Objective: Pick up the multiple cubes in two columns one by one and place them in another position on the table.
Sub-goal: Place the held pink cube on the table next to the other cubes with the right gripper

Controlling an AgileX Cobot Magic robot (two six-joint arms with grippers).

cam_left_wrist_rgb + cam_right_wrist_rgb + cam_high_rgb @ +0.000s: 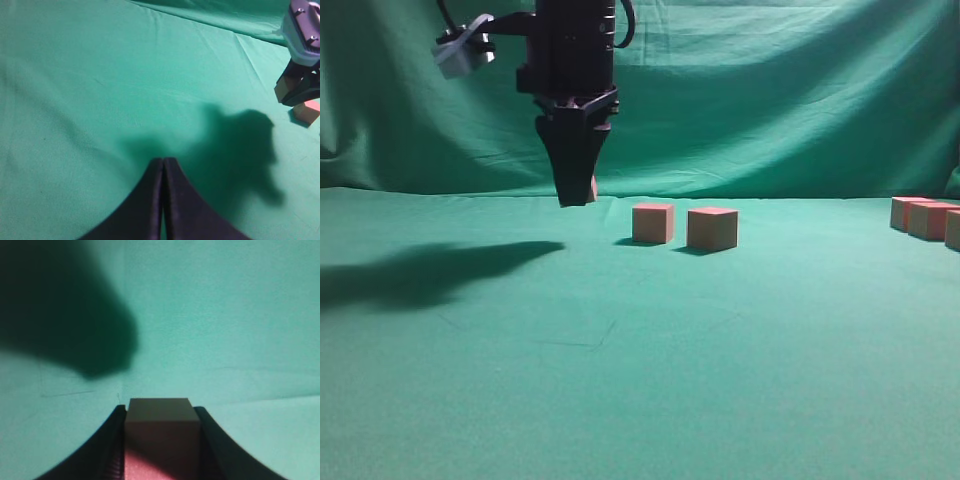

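Observation:
Next, I let go of my right gripper's cube, now low over the table's far part, on the green table (598,228), next to the nearer of the two cubes.
My right gripper (575,198) hangs on its black arm left of centre, low over the far part of the green table (640,380). It is shut on a cube (159,425) whose edge peeks out beside the fingers (593,188). In the left wrist view this gripper (299,91) and its cube (281,90) appear at the upper right, with another cube (308,111) on the cloth below. Two cubes (653,222) (712,228) stand side by side to the right of the gripper. My left gripper (163,161) is shut and empty over bare cloth.
Three more cubes (931,219) are bunched at the right edge of the table. A wrinkled green backdrop (770,100) rises behind. The arm's dark shadow (430,270) lies on the cloth at the left.

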